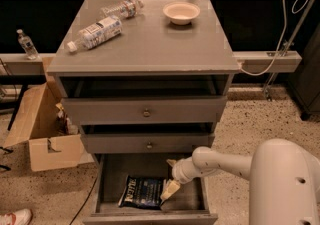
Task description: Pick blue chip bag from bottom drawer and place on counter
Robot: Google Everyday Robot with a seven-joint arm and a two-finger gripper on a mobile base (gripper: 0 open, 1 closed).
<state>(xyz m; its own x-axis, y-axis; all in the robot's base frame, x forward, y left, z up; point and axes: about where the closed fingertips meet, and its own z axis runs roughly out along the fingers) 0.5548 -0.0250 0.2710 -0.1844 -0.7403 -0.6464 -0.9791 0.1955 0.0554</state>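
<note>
Next, I grip the blue chip bag's end [161, 190] nearest the white arm, opposite the white lettering, to lift it from the bottom drawer.
The blue chip bag [141, 192] lies flat on the floor of the open bottom drawer [111, 170], left of its middle, white lettering along its left edge. My gripper [169, 189] reaches down into the drawer from the right on a white arm. Its pale fingertips are right at the bag's right edge. The grey counter [155, 39] tops the cabinet above.
Two clear water bottles [95, 32] and a white bowl [181, 12] lie on the counter. The two upper drawers [146, 113] stand slightly pulled out above the gripper. An open cardboard box [37, 129] sits on the floor to the left. My white arm [285, 184] fills the lower right.
</note>
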